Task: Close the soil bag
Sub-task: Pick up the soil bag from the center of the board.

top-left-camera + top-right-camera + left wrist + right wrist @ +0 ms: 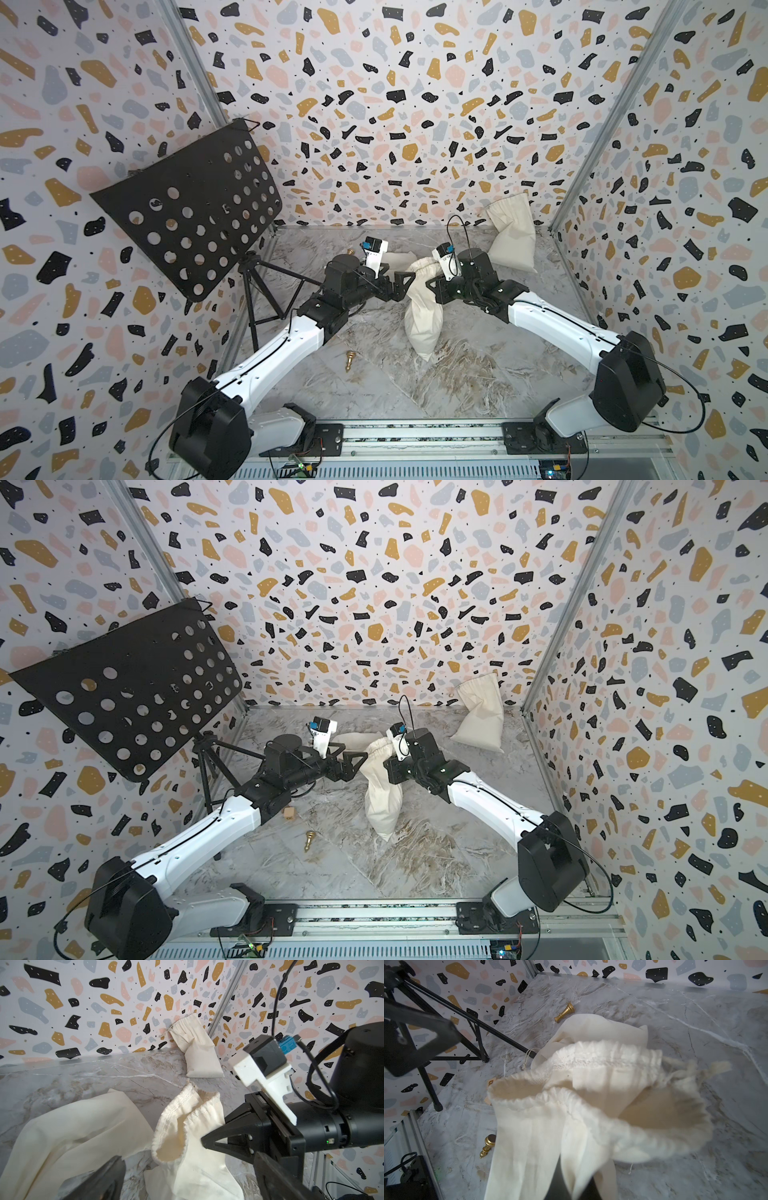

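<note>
The cloth below the soil bag's rim is pinched in my right gripper, so my left gripper should hold the bag's rim while my right gripper opens and takes the knotted drawstring (700,1072).
The soil bag (422,316) (382,804) is a cream cloth drawstring sack in the middle of the marble floor. Its neck is lifted and its mouth (654,1109) gapes open. My right gripper (431,284) (389,766) is shut on the cloth just under the gathered rim. In the right wrist view its dark fingers (560,1186) are mostly wrapped in fabric. The knotted drawstring (695,1070) hangs blurred beyond the rim. My left gripper (405,286) (189,1159) stands open against the bag's left side, holding nothing.
A flat cream bag (399,259) lies behind the soil bag and another (513,237) leans on the back wall. A black perforated music stand (187,208) on a tripod (266,291) fills the left. Gold chess pieces (349,359) (564,1012) and a wooden cube (289,812) lie on the floor.
</note>
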{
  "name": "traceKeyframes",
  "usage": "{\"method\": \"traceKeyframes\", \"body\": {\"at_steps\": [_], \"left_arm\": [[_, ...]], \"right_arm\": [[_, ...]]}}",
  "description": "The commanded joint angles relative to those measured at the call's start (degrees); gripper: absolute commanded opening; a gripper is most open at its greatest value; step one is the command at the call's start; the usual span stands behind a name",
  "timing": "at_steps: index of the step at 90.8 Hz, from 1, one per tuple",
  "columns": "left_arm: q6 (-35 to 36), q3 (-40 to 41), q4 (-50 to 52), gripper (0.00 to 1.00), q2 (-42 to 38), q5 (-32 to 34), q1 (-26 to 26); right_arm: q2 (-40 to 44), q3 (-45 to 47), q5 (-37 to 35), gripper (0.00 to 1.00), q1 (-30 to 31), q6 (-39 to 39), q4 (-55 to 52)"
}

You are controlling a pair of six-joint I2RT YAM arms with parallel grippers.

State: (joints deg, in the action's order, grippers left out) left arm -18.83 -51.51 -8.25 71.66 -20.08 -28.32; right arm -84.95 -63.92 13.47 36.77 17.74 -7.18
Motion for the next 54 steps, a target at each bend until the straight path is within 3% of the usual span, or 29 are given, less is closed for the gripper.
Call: {"method": "traceKeyframes", "body": {"at_steps": [1, 9, 22, 26, 35, 41, 47, 54], "left_arm": [[-1.5, -0.5, -2.0, 1.0, 1.9, 1.2, -0.2], [-2.3, -0.9, -0.4, 1.0, 4.0, 2.0, -0.3], [-5.3, -0.8, -4.5, 0.95, 7.1, -3.0, -0.3], [-6.3, -1.0, -6.1, 0.85, 8.6, -5.1, -0.4], [-7.6, -1.7, -7.7, 0.45, 10.5, -9.1, -0.6], [-6.3, -2.7, -6.2, 0.21, 10.1, -8.5, -0.5], [-2.1, -4.9, -1.9, 0.0, 8.6, -6.5, -0.5], [2.6, -7.7, 3.4, 0.0, 6.6, -3.4, -0.2]], "right_arm": [[2.0, -3.2, 0.9, 0.0, 0.5, -1.1, 4.2], [2.5, -3.2, 0.8, 0.0, 0.6, -1.3, 4.2], [3.0, -3.2, 0.8, 0.0, 0.7, -1.5, 4.2], [3.1, -3.2, 0.9, 0.0, 0.7, -1.3, 4.2], [3.7, -3.4, 1.2, 0.0, 0.7, -1.6, 4.2], [4.8, -3.3, 1.1, 0.0, 0.7, -2.6, 3.2], [6.2, -3.1, 1.1, 0.08, 0.7, -4.4, 1.9], [8.1, -2.7, 1.1, 0.2, 0.5, -7.7, -0.3]]}}
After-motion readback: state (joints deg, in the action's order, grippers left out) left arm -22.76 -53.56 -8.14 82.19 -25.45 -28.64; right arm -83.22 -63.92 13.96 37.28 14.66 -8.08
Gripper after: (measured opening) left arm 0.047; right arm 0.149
